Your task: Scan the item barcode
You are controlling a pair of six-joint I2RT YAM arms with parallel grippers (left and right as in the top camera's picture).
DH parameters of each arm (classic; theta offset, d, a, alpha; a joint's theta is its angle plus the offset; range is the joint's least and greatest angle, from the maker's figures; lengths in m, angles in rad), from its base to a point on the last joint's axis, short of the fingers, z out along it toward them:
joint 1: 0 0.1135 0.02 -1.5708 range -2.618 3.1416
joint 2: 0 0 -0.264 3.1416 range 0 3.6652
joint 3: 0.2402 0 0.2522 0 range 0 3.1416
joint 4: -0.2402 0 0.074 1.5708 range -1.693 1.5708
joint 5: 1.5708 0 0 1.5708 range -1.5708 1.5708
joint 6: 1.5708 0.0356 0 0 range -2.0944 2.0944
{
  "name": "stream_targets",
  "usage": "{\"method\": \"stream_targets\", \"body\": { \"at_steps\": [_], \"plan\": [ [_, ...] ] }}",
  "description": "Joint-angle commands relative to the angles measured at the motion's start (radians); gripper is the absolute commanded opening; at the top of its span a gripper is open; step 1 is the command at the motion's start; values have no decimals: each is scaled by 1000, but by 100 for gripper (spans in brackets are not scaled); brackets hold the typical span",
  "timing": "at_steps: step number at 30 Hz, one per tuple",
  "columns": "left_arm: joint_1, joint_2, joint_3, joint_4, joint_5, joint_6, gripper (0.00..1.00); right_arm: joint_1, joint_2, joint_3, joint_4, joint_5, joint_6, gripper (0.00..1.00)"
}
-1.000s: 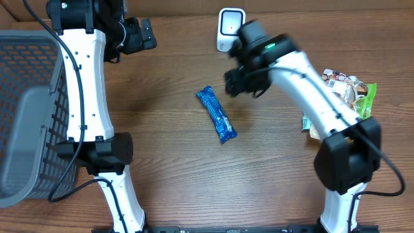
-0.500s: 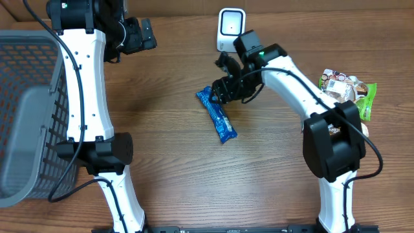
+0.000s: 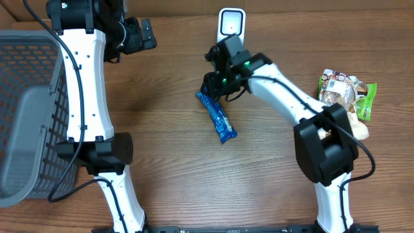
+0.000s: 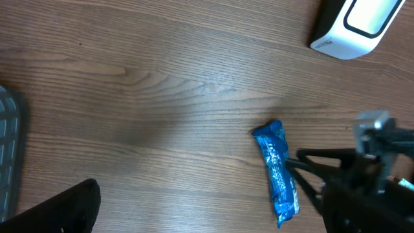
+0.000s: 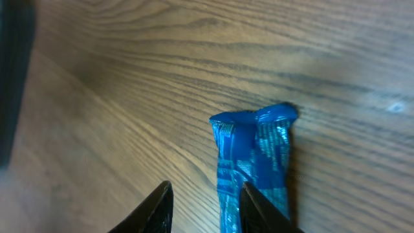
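The blue packet has only its edge between my right gripper's fingers, so next I open them, move across and pinch the packet's upper end (image 5: 254,126) before turning its barcode up.
A blue snack packet (image 3: 217,116) lies flat on the wooden table, slanting from upper left to lower right. The white barcode scanner (image 3: 230,26) stands at the back edge. My right gripper (image 3: 213,87) hovers low over the packet's upper end. In the right wrist view its fingertips (image 5: 162,204) stand a little apart over the packet's left edge. The packet (image 5: 255,162) lies under and beside the right-hand finger, and partly between them. My left gripper (image 3: 139,35) hangs wide open at the back left, holding nothing. It looks down on the packet (image 4: 278,171) and scanner (image 4: 359,22).
A grey mesh basket (image 3: 26,116) fills the left side of the table. A pile of assorted snack packs (image 3: 346,90) lies at the right edge, behind my right arm's base.
My right arm has swung left from the scanner and come down over the packet's upper end, and its jaws have narrowed. The left arm and the packet have not moved.
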Motion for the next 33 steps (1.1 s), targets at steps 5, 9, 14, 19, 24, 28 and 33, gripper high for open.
{"method": "stream_targets", "body": {
  "at_steps": [5,9,14,19,24,28,33],
  "plan": [
    [-4,1,19,-2,-3,-14,100,39,-4,-34,8,138,285,25],
    [-4,1,19,-2,-3,-14,100,47,-4,-65,6,173,315,20],
    [-4,1,19,-2,-3,-14,100,48,-4,-84,57,216,235,42],
    [-4,1,19,-2,-3,-14,100,33,-4,-82,161,207,39,75],
    [-4,1,19,-2,-3,-14,100,32,3,-84,180,190,-4,74],
    [-4,1,19,-2,-3,-14,100,48,55,-84,211,188,61,70],
    [-4,1,19,-2,-3,-14,100,73,106,-84,247,186,114,62]
  ]
}}
